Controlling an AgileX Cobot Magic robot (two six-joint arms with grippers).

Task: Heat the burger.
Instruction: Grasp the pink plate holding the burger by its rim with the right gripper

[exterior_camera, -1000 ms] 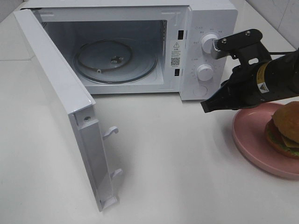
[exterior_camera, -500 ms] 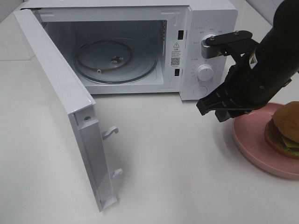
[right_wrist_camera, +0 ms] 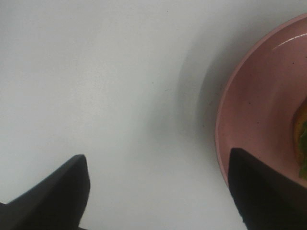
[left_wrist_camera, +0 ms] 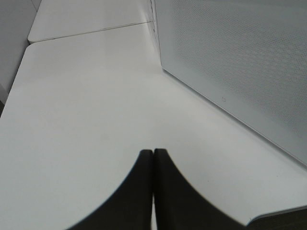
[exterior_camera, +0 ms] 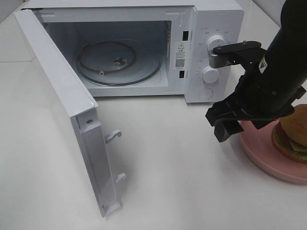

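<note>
My right gripper should grip the rim of the pink plate [exterior_camera: 242, 139] [right_wrist_camera: 218, 138] next, on the side facing the open microwave door.
The burger [exterior_camera: 293, 132], with a brown bun and green and red filling, sits on a pink plate [exterior_camera: 259, 148] at the right edge of the table. Just a sliver of the burger [right_wrist_camera: 303, 143] shows in the right wrist view, past the plate's rim [right_wrist_camera: 259, 96]. My right gripper [exterior_camera: 237, 127] points down at the plate's left edge, to the left of the burger. In its wrist view the right gripper [right_wrist_camera: 157, 155] is open wide with nothing between its fingers. My left gripper [left_wrist_camera: 153, 151] is shut and empty, high over the table beside the microwave door.
The white microwave [exterior_camera: 211, 28] stands at the back, its cavity showing a glass turntable [exterior_camera: 117, 62]. Its door [exterior_camera: 57, 96] hangs open, reaching toward the front left. The control knobs [exterior_camera: 211, 74] are just left of my right arm.
My right gripper went from shut to wide open. It tipped from level to pointing down and dropped toward the plate's left edge. The burger and plate have not moved.
</note>
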